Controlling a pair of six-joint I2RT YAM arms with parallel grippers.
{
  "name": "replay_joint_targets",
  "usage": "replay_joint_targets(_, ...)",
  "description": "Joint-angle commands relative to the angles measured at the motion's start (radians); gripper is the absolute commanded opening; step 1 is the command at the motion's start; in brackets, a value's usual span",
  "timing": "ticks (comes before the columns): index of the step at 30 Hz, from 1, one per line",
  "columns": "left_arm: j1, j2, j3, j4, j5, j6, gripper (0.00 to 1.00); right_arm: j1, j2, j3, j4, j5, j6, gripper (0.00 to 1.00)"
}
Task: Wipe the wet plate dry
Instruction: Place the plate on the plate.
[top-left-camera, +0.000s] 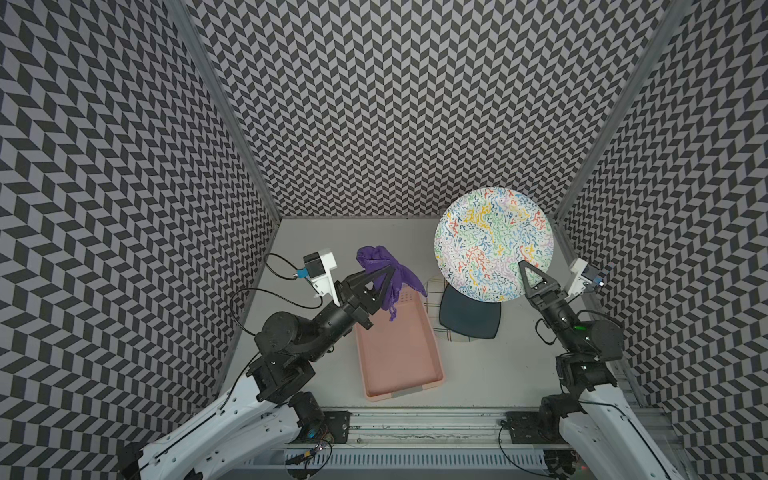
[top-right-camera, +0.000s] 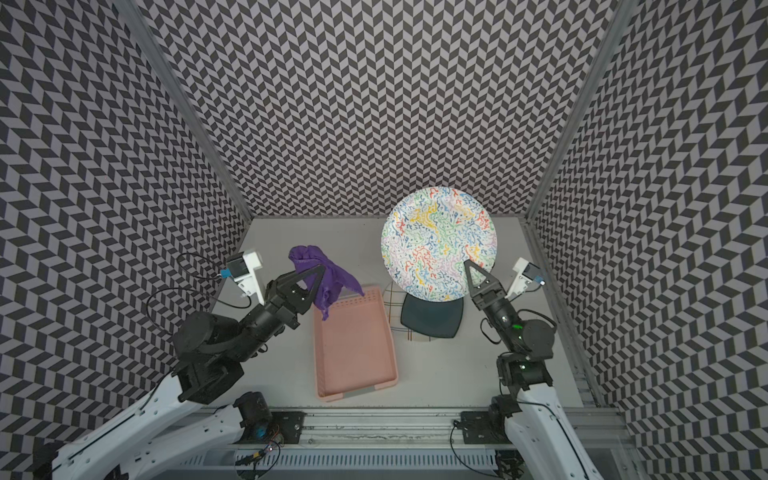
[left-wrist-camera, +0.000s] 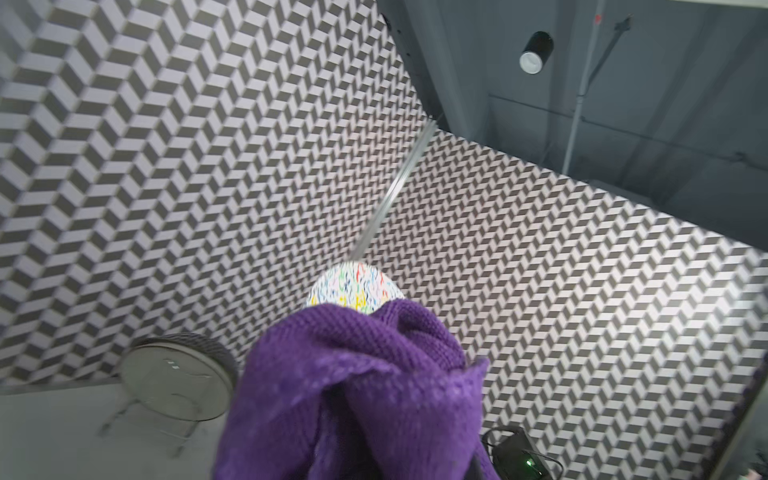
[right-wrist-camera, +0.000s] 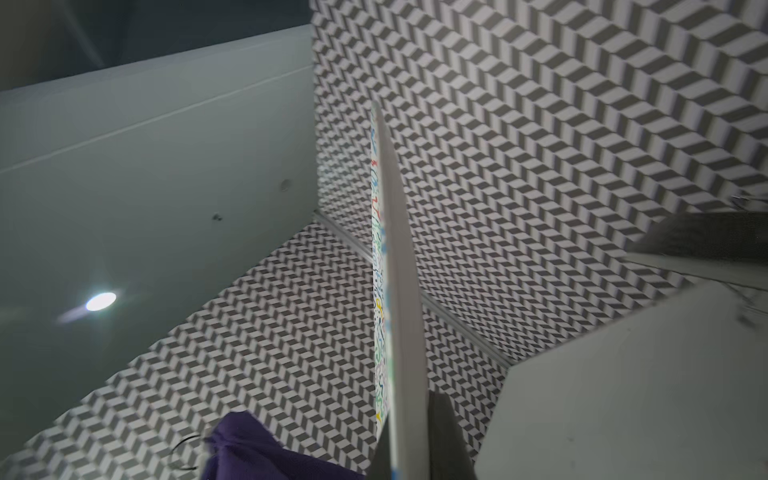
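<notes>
The robot's left gripper will release the purple cloth, now held apart from the plate, on the bare table (top-left-camera: 368, 272) just behind the pink tray.
A round plate (top-left-camera: 494, 243) (top-right-camera: 439, 243) printed with colourful squiggles is held up on edge above the table's back right, its face toward the top views. My right gripper (top-left-camera: 524, 270) (top-right-camera: 469, 268) is shut on its lower rim. In the right wrist view the plate (right-wrist-camera: 399, 291) is edge-on, with a finger on each side. To its left, my left gripper (top-left-camera: 384, 272) (top-right-camera: 318, 272) is shut on a bunched purple cloth (top-left-camera: 380, 270) (top-right-camera: 316, 270), apart from the plate. The cloth (left-wrist-camera: 357, 390) hides the fingers in the left wrist view, with the plate (left-wrist-camera: 355, 286) beyond it.
A pink tray (top-left-camera: 399, 357) lies on the table's middle, under the hanging cloth. A dark blue square plate (top-left-camera: 469, 318) rests on a white checked plate (top-left-camera: 434, 291) below the held plate. Patterned walls close in the left, back and right.
</notes>
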Motion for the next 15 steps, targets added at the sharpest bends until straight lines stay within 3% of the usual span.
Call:
replay_joint_targets(1,0.001,0.011,0.014,-0.207,-0.172,0.121,0.0,-0.012,-0.087,-0.063,-0.206,0.153,-0.083,0.0)
replay_joint_targets(5,0.003,0.009,0.015,-0.229,-0.193,0.128,0.0,-0.013,-0.104,-0.137,-0.308,0.216,-0.139,0.0)
replay_joint_targets(9,0.006,0.01,0.008,-0.23,-0.193,0.12,0.0,-0.015,-0.078,-0.195,-0.293,0.259,-0.173,0.0)
replay_joint_targets(15,0.008,0.028,0.011,-0.229,-0.182,0.115,0.0,-0.016,0.098,-0.265,-0.081,0.137,-0.157,0.0)
